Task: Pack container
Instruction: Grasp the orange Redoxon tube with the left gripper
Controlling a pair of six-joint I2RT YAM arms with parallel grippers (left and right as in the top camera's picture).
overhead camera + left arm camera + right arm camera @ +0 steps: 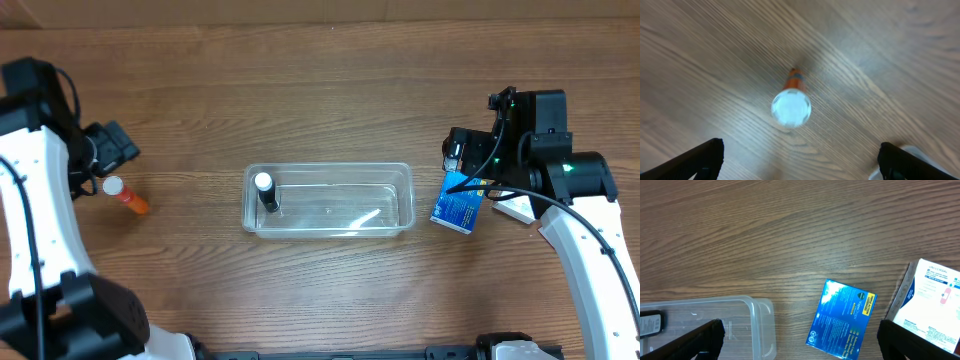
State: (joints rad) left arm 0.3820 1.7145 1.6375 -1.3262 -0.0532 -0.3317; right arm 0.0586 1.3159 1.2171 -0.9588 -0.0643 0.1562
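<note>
I need to move my left gripper next to the orange bottle's body [121, 192] [793, 90], beside its white cap, and I need to close it there.
The clear plastic container [330, 199] sits mid-table with a small black bottle with a white cap [266, 191] standing in its left end. An orange bottle with a white cap [125, 193] stands upright on the table at the left; my left gripper [110, 150] is open above it, and the left wrist view shows the bottle [792, 103] between and beyond the spread fingers. My right gripper [470, 160] is open over a blue packet [458, 207], which lies flat in the right wrist view [841, 319] beside the container's end [760, 325].
A white box [515, 207] lies right of the blue packet and shows in the right wrist view [932, 302]. The bare wooden table [330, 90] stretches behind the container.
</note>
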